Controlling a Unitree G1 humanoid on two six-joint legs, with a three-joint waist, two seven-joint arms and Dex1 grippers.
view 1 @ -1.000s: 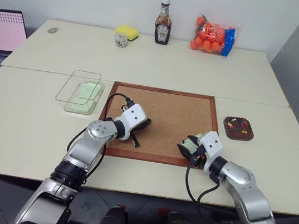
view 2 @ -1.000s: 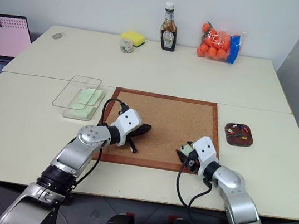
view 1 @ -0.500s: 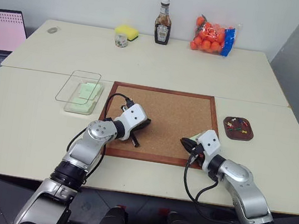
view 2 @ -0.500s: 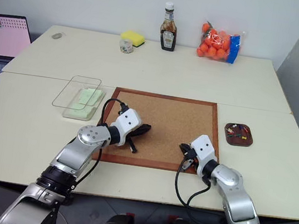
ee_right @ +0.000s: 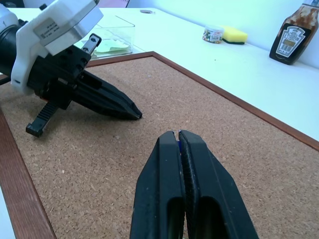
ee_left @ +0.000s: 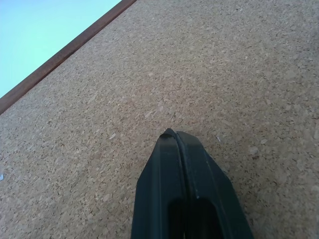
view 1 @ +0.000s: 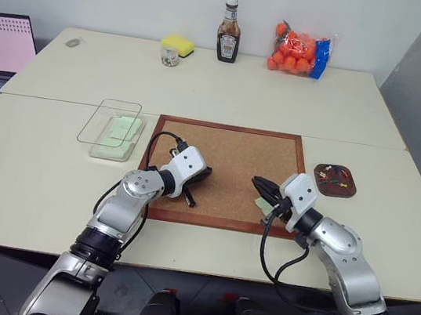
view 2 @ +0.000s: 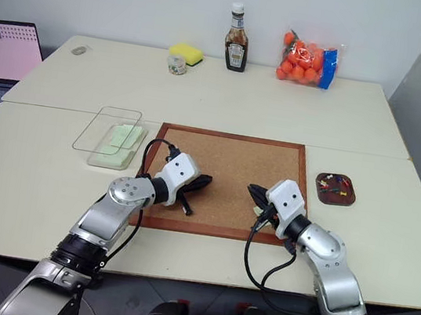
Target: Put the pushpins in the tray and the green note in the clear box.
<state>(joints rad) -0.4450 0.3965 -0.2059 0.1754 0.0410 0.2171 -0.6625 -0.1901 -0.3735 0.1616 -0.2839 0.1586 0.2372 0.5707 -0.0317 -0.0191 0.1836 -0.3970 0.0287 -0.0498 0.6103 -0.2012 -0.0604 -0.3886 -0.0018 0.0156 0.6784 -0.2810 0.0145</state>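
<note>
Next, I drop the blue pushpin among the other pushpins in the brown tray (view 1: 338, 181) beside the corkboard with my right gripper.
On the wood-framed corkboard (view 1: 230, 156), my right gripper (view 1: 257, 183) hovers shut, just above it. A blue speck, seemingly a pushpin (ee_right: 178, 145), shows between its tips. Below the gripper, the pale green note (view 1: 264, 205) lies on the cork near the front edge. To the right, the brown tray (view 1: 335, 180) holds several pushpins (view 1: 340, 177). My left gripper (view 1: 205, 174) is shut on nothing, its tips resting on the cork (ee_left: 172, 133). The clear box (view 1: 98, 149) sits left of the board with its top open and pale green paper (view 1: 125, 126) inside.
Along the far table edge stand a sauce bottle (view 1: 229, 30), a bag of oranges (view 1: 300, 52), a yellow sponge (view 1: 178, 43) and a small jar (view 1: 171, 56). An open laptop (view 1: 1, 47) sits at the left edge. A grey wall runs along the right.
My right gripper went from open at the note's edge to shut, then rose and drew back left off the note, which stays on the cork. The left arm has not moved.
</note>
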